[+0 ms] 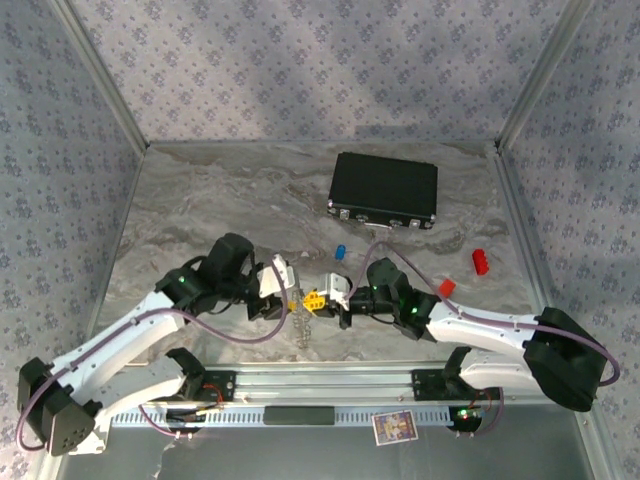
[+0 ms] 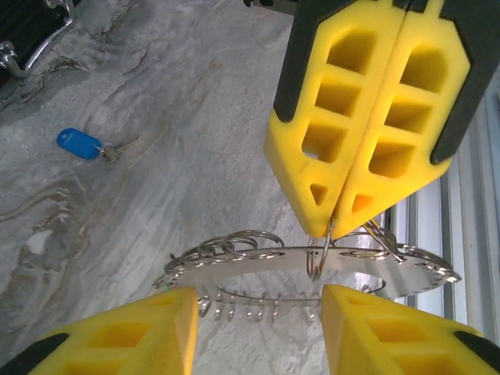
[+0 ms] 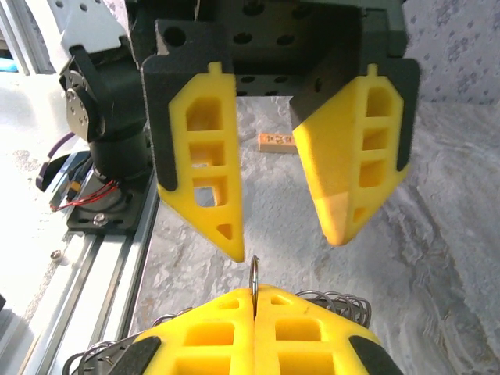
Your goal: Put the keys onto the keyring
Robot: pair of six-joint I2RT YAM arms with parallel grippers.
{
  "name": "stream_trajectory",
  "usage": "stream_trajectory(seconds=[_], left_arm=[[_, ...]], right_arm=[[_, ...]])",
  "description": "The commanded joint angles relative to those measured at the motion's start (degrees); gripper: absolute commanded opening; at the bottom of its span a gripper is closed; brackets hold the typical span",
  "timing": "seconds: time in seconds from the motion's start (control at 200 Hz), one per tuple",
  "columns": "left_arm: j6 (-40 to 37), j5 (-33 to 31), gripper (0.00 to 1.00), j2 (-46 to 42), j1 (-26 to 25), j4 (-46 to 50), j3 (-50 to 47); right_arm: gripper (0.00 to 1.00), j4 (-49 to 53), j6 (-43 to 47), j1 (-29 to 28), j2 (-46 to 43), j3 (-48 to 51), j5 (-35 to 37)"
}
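The robot's right gripper holds the split ring while the blue-headed key lies loose, so the left gripper will take that split ring (image 2: 316, 267) and free the right gripper.
The keyring (image 2: 258, 262) is a flat silver ring hung with several small split rings. It hangs between the two grippers, above the table near its front edge (image 1: 301, 325). My right gripper (image 2: 332, 230) is shut on one small split ring (image 3: 254, 269) of the keyring. My left gripper (image 2: 258, 301) is open, its fingers on either side of the keyring and not touching it. From the right wrist, the left gripper (image 3: 287, 246) faces my right gripper (image 3: 254, 287) at close range. A blue-headed key (image 2: 78, 143) lies loose on the table (image 1: 340, 251). A green speck (image 2: 166, 287) shows at the ring's left end.
A black case (image 1: 385, 190) sits at the back, its metal handle (image 2: 31, 31) at the corner of the left wrist view. Two small red pieces (image 1: 479, 261) (image 1: 446, 287) lie to the right. A metal rail (image 1: 320, 385) runs along the near edge.
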State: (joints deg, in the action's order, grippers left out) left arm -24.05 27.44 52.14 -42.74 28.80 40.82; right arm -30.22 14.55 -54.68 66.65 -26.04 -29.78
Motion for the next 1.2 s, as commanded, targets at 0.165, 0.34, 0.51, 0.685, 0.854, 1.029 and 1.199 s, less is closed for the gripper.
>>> stream_trajectory(seconds=[0.165,0.34,0.51,0.685,0.854,1.029,1.199], left_arm=[[10.6,3.4,0.45,-6.2,0.3,-24.0,-11.2],[16.0,2.7,0.42,-6.4,0.0,-36.5,-18.6],[15.8,3.2,0.41,-9.7,-1.8,-42.9,-23.7],[17.0,3.5,0.36,-9.3,-2.6,-47.0,-25.8],[17.7,3.9,0.29,-6.4,-3.0,-48.7,-25.9],[17.9,4.9,0.22,-4.5,-3.0,-50.2,-25.6],[17.9,4.9,0.19,-5.3,-3.0,-51.1,-25.9]], right_arm=[[0.00,-1.3,-1.3,1.1,-0.3,0.3,-2.5],[0.00,-1.5,-1.5,1.2,-0.4,0.8,-2.4],[0.00,-0.5,-1.3,1.8,-1.4,0.8,-2.7],[0.00,-1.0,-1.6,2.0,-1.0,0.8,-3.5],[0.00,-1.3,-2.0,2.0,-0.8,0.7,-3.8],[0.00,-1.9,-2.3,1.9,-0.3,0.5,-3.9],[0.00,-2.4,-2.5,1.8,0.1,0.8,-3.9]])
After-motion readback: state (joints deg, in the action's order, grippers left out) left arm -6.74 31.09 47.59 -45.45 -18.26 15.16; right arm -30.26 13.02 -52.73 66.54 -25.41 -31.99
